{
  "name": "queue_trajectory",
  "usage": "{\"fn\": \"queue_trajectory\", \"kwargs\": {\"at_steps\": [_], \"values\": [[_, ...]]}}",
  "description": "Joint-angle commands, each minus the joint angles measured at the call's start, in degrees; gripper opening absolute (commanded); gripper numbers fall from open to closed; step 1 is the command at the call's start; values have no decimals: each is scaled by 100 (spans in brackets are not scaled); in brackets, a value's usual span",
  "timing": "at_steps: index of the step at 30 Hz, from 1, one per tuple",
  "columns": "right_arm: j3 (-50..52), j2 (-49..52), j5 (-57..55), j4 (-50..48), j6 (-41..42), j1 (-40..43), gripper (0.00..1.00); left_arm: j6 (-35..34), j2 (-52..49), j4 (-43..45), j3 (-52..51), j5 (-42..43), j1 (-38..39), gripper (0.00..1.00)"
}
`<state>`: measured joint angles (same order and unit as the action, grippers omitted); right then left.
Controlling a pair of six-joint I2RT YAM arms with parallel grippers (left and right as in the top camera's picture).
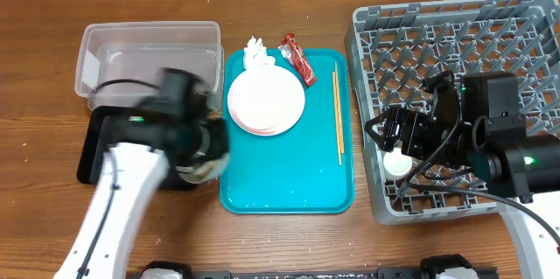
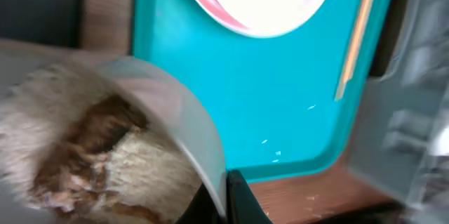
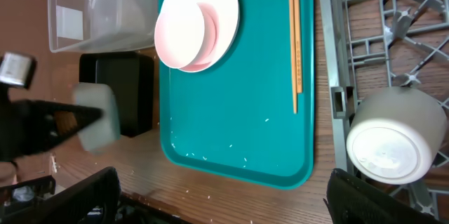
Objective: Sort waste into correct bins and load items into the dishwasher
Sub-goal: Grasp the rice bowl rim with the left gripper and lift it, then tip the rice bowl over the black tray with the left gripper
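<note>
Next, my left gripper should tip the rice out of the white bowl into the black tray, and only then let go of the bowl on the teal tray (image 1: 253, 167) (image 2: 200, 96), just in front of the pink plates.
My left gripper (image 2: 226, 196) is shut on the rim of the white bowl (image 2: 175, 112), which holds rice and brown scraps (image 2: 91, 147). In the overhead view the bowl (image 1: 197, 170) hangs between the black tray (image 1: 92, 152) and the teal tray (image 1: 289, 187). My right gripper (image 1: 391, 139) is open and empty over the grey dish rack (image 1: 455, 34), beside the small white cup (image 3: 389, 136) that stands upside down in it. Pink plates (image 1: 266, 102), chopsticks (image 1: 338, 113), the red wrapper (image 1: 299, 59) and the tissue (image 1: 255, 50) lie on or by the teal tray.
The clear tub (image 1: 149, 52) stands behind the black tray at the far left. A few loose rice grains lie on the teal tray's near part (image 3: 238, 154) and on the wood in front of it. The left arm is motion-blurred.
</note>
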<state>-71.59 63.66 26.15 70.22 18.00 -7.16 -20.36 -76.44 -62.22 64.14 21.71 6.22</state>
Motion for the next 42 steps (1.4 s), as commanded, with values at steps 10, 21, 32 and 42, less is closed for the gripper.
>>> {"fn": "queue_trajectory", "kwargs": {"at_steps": [10, 21, 32, 42], "values": [[-79, 2, -15, -4, -48, 4, 96, 4577, -1401, 122, -798, 4878, -3471, 4], [-79, 2, -57, 20, -50, 4, 96, 5812, -2693, -809, -798, 6848, -4306, 4], [-79, 2, -57, 20, -48, 4, 97, 5770, -2695, -955, -798, 6701, -4843, 4], [-79, 2, -57, 42, -48, 4, 97, 5904, -2693, -1189, -798, 6815, -4841, 4]]}}
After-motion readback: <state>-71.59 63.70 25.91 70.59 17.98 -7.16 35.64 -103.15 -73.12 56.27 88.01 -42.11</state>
